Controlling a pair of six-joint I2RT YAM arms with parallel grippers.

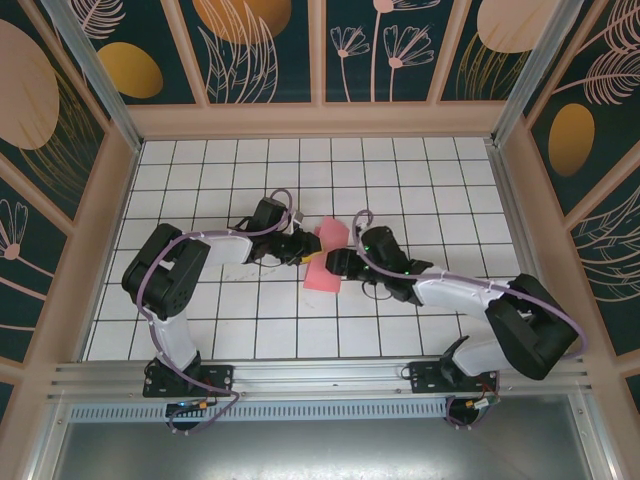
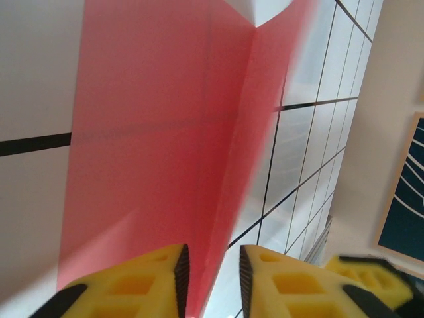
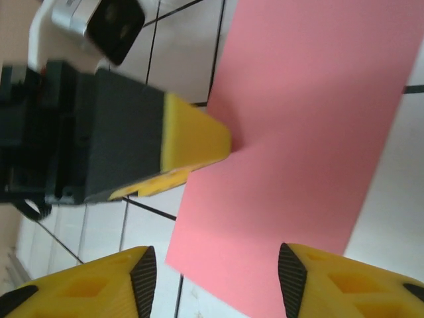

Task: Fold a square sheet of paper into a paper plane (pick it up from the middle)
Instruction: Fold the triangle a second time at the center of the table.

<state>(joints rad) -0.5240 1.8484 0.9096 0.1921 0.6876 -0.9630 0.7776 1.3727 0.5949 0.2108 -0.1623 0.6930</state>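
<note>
My right gripper will reach across and pinch the flap's edge (image 3: 195, 185), as the paper's raised flap is at my left gripper's fingers, beyond my right gripper's open fingers.
The salmon-pink sheet of paper (image 1: 323, 272) lies at the middle of the table, folded along a crease, with one flap raised. In the left wrist view the paper (image 2: 159, 132) forms a V. Its raised fold runs down between the yellow fingers of my left gripper (image 2: 213, 265), close to the left pad. A gap still shows between the pads. From the right, my right gripper (image 3: 217, 265) hovers over the paper (image 3: 305, 126) with its jaws partly open and holding nothing. One yellow finger of the left gripper (image 3: 195, 140) touches the paper's edge there.
Both grippers (image 1: 302, 252) (image 1: 334, 262) meet at the paper, almost tip to tip. The white gridded table (image 1: 400, 180) is walled on three sides. A metal rail (image 1: 320, 375) carrying the arm bases runs along the near edge.
</note>
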